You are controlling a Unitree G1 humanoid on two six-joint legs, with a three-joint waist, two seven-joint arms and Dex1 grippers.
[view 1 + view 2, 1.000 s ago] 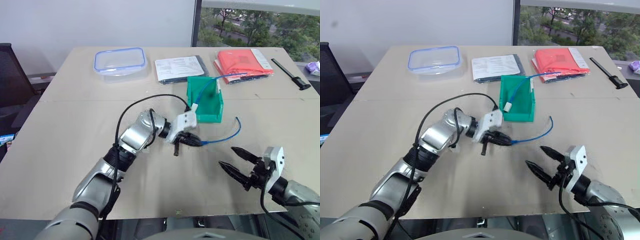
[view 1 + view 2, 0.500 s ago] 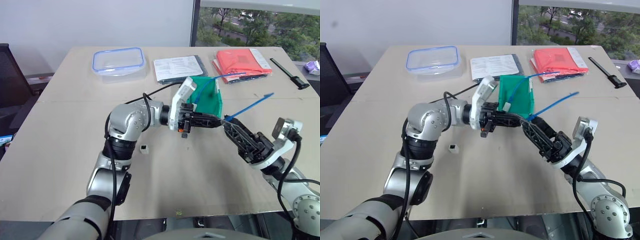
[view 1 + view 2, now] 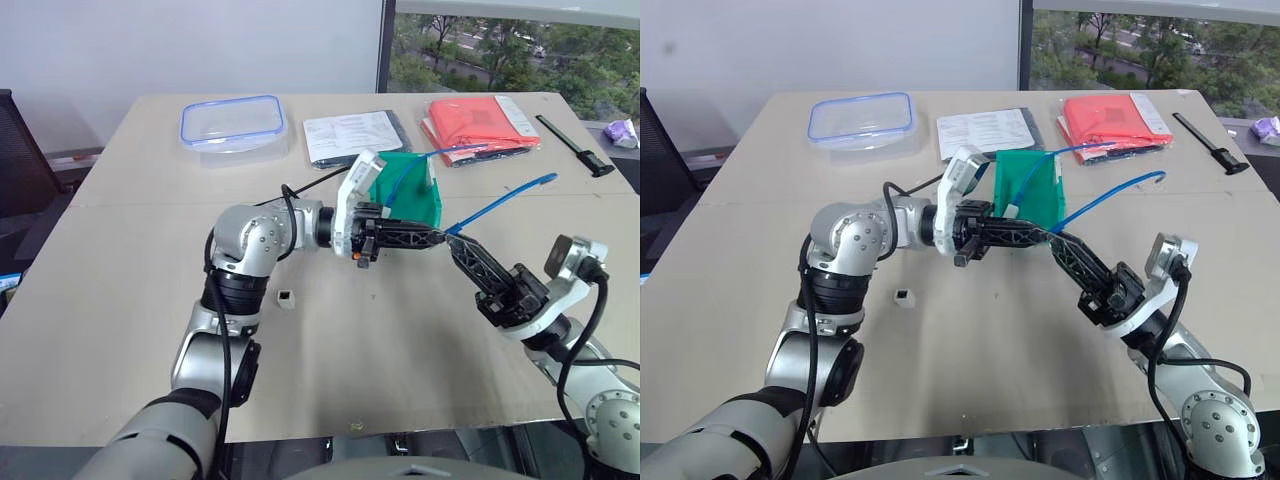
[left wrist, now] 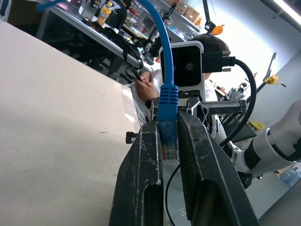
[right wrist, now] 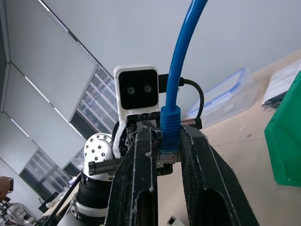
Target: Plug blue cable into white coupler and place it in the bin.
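I can see my left gripper holding the plug's clear tip, so I should take the blue boot (image 5: 170,125) with my right gripper before my left gripper fetches the white coupler.
The blue cable (image 3: 500,203) hangs in the air above the table, with its free end out to the right. My left gripper (image 3: 437,238) lies level, points right and is shut on the cable's plug (image 4: 168,141). From the right, my right gripper (image 3: 455,242) points up and left to meet it tip to tip. It is shut on the cable at that same spot (image 5: 169,141). The white coupler (image 3: 287,299) sits alone on the table below my left arm, apart from both grippers. The green bin (image 3: 425,200) stands just behind the left gripper.
Another blue cable (image 3: 405,172) with a white piece at its end lies in the bin and trails over its rim. At the back of the table are a clear blue-rimmed box (image 3: 237,122), papers (image 3: 360,135), a red folder (image 3: 485,120) and a black tool (image 3: 580,150).
Both arms rose from the table and met in the air. The right gripper, open before, has shut on the cable beside the left gripper's tips. The cable's free end swung up to the right.
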